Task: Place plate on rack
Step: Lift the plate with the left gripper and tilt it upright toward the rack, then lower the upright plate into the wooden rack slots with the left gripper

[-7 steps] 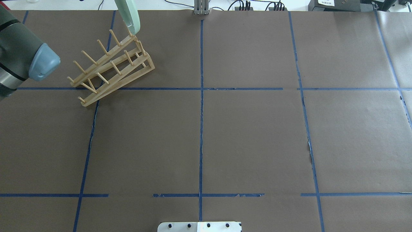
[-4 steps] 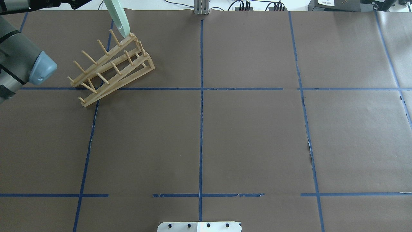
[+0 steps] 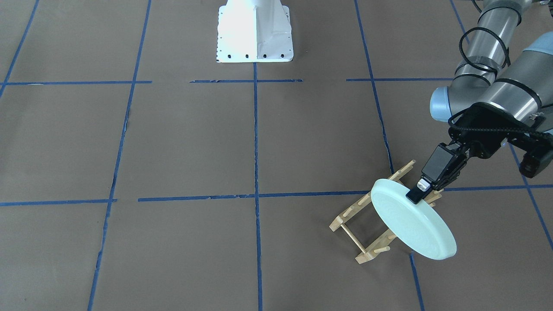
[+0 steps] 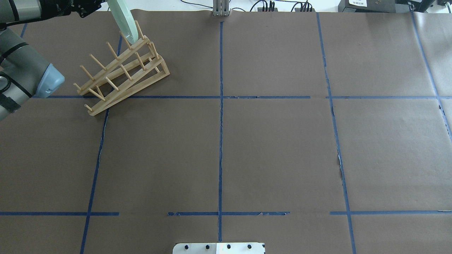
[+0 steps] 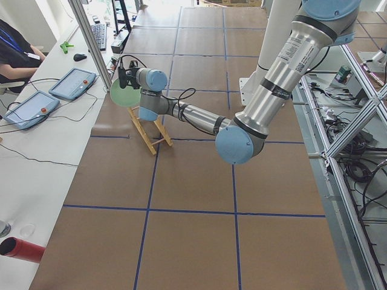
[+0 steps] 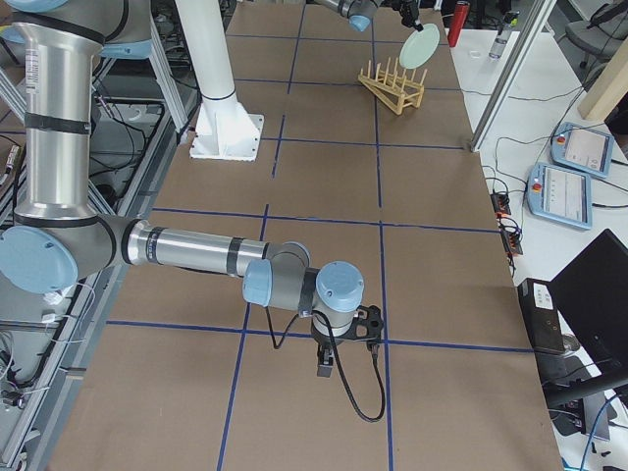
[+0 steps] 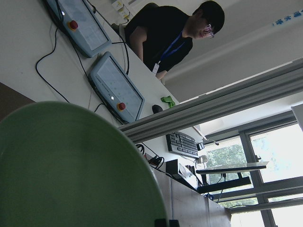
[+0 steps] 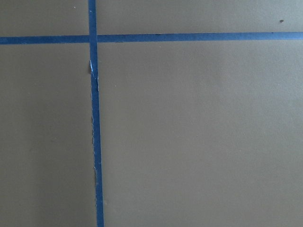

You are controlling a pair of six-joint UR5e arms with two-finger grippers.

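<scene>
Next, I let go of the plate with my left gripper so it is on edge in the wooden rack (image 3: 378, 223), behind the rack's end pegs near its bare crossbar.
My left gripper (image 3: 421, 193) is shut on the upper rim of the pale mint-green plate (image 3: 412, 224). It holds the plate on edge and tilted over the end of the wooden rack (image 3: 348, 216) farthest from my base. In the overhead view the plate (image 4: 124, 22) has its lower edge among the last pegs of the rack (image 4: 120, 76). The plate (image 7: 71, 165) fills the lower left of the left wrist view. My right gripper (image 6: 329, 361) hangs high over bare brown paper far from the rack; I cannot tell whether it is open or shut.
The white robot base (image 3: 255, 32) stands at the table's edge, opposite the white bench. Beyond the rack's edge of the table is a white bench with teach pendants (image 5: 72, 81), cables and a seated person (image 5: 9, 51). A metal post (image 4: 220, 8) stands at the far edge.
The plate has moved left and down along the rack's far end, from just past the end pegs to between them. The left arm's elbow shifted slightly.
</scene>
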